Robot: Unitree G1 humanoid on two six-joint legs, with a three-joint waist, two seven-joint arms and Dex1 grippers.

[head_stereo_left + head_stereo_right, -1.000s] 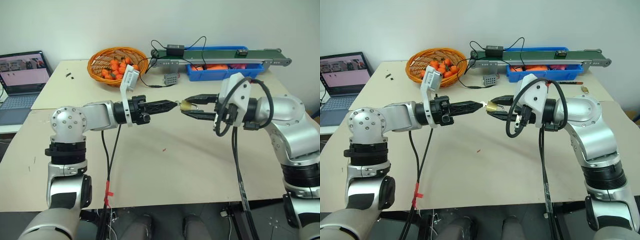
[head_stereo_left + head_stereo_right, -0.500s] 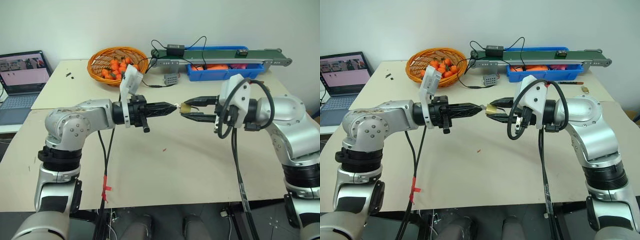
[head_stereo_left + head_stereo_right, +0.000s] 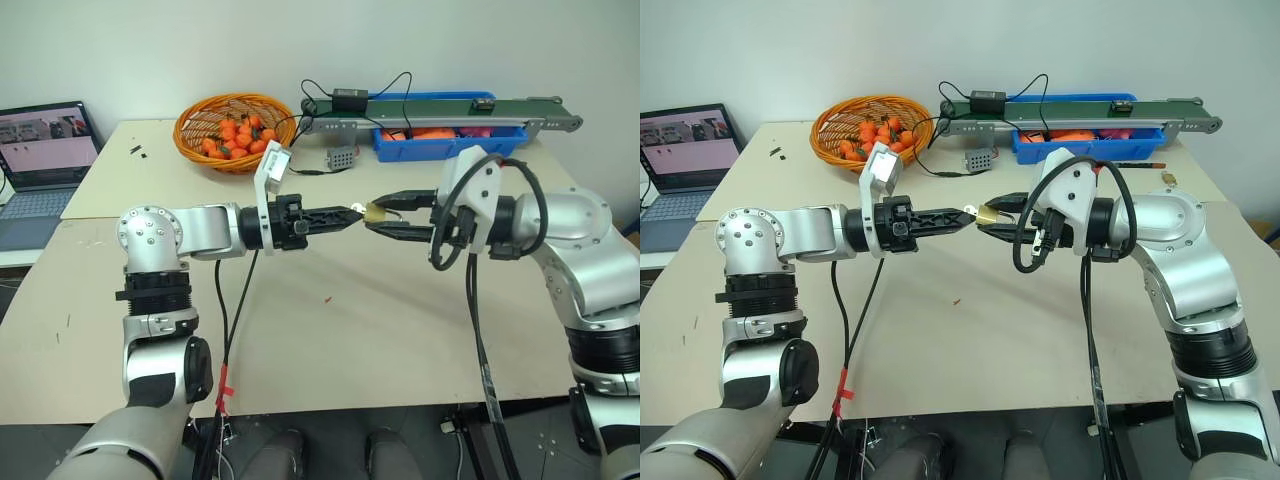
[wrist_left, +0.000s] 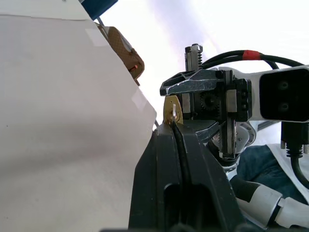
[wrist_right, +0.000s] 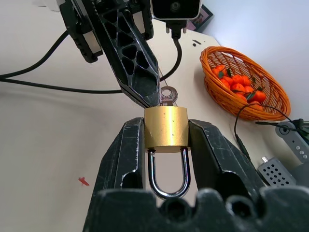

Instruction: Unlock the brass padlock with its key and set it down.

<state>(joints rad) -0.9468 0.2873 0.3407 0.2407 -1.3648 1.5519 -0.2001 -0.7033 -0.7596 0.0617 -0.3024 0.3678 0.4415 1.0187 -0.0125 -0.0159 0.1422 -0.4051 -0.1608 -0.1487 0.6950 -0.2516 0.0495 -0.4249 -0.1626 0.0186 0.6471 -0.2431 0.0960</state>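
Note:
Next, I leave the key and take the padlock's body (image 3: 986,215) with my left gripper, since the shackle points back into my right gripper, so that my right gripper is freed for the shackle.
The small brass padlock (image 5: 166,127) hangs in mid-air over the table, clamped by its body between the fingers of my right gripper (image 3: 372,217). Its silver shackle (image 5: 168,180) points back toward the right wrist and looks seated in the body. The key (image 5: 167,94) sticks out of the lock's far face, its round head showing. My left gripper (image 3: 358,211) reaches level from the left, tip to tip with the right one. Its fingers (image 4: 166,145) lie nearly together, pinching the key at their tips.
An orange wicker basket (image 3: 236,130) of small oranges stands at the back of the table (image 3: 330,330). To the right of it are a conveyor (image 3: 440,110) over a blue bin (image 3: 450,145), a grey box (image 3: 340,158) and cables. A laptop (image 3: 45,160) sits far left.
My left wrist has rolled and its elbow has swung in, while its fingertips stayed at the padlock. The right arm and the padlock have kept still.

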